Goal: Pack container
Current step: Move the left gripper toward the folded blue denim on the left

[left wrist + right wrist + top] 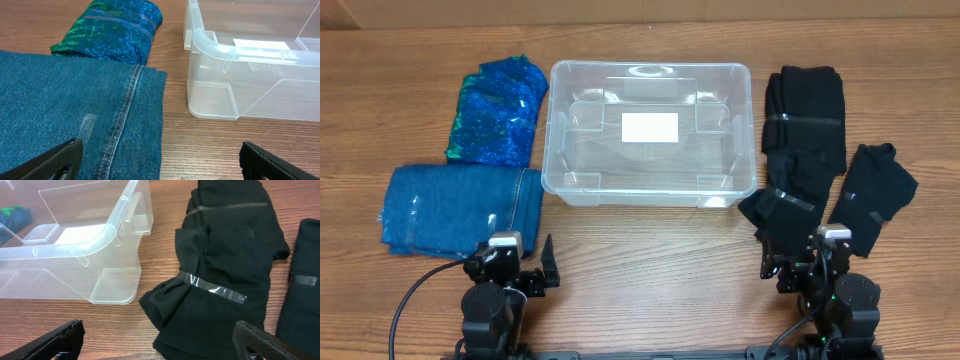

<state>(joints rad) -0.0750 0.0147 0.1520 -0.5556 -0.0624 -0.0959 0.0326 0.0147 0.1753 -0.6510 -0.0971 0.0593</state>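
I will close my left gripper on the outer end (391, 193) of the folded blue jeans, the end that lies farthest away from the clear plastic container.
The clear plastic container (650, 190) stands empty at the table's middle, a white label (649, 127) on its bottom. It also shows in the left wrist view (240, 75) and the right wrist view (80, 245). Folded blue jeans (460, 205) lie left of it, a shiny blue-green garment (498, 108) behind them. A long black garment (800, 140) and a smaller black one (875, 190) lie to the right. My left gripper (525, 268) is open and empty over the jeans' near edge (80, 115). My right gripper (798, 268) is open and empty at the black garment's near end (220, 280).
The wooden table (650, 270) shows bare wood between the two arms. Clear tape strips band the black garments (212, 287). A black cable (415, 290) runs from the left arm toward the front edge.
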